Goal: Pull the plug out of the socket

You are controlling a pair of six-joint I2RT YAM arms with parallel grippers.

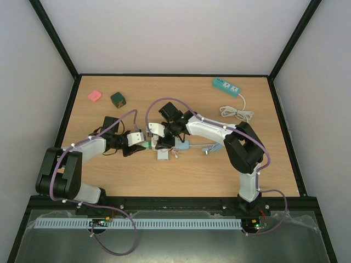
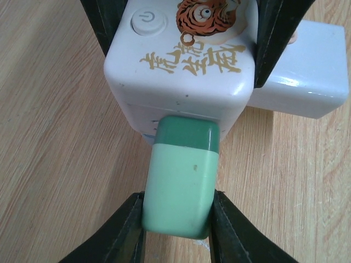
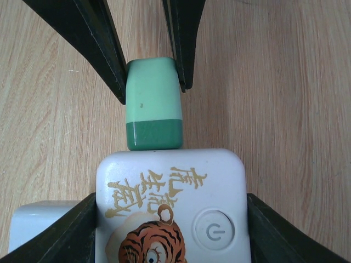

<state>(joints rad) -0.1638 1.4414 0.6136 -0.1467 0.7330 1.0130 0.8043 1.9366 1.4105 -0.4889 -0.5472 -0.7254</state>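
The green plug, now against the socket's side face, will go down from my left gripper onto the bare wood (image 1: 100,114) just in front of the pink block.
A white cube socket (image 2: 186,60) with a tiger picture and a power button lies on the wooden table. A green plug (image 2: 184,175), light green with a dark green end, sits against its side face. My left gripper (image 2: 178,224) is shut on the plug's light green body, one finger on each side. My right gripper (image 3: 171,230) is shut on the socket (image 3: 170,208), its fingers on the two sides. The plug (image 3: 153,104) and the left fingers (image 3: 104,44) show at the top of the right wrist view. In the top view the two grippers (image 1: 146,144) (image 1: 164,141) meet at mid-table.
A white block (image 2: 307,71) lies against the socket's near side. A pink block (image 1: 95,96) and a dark green cube (image 1: 117,99) sit at the back left. A teal power strip (image 1: 227,86) with a coiled white cable (image 1: 237,113) lies at the back right.
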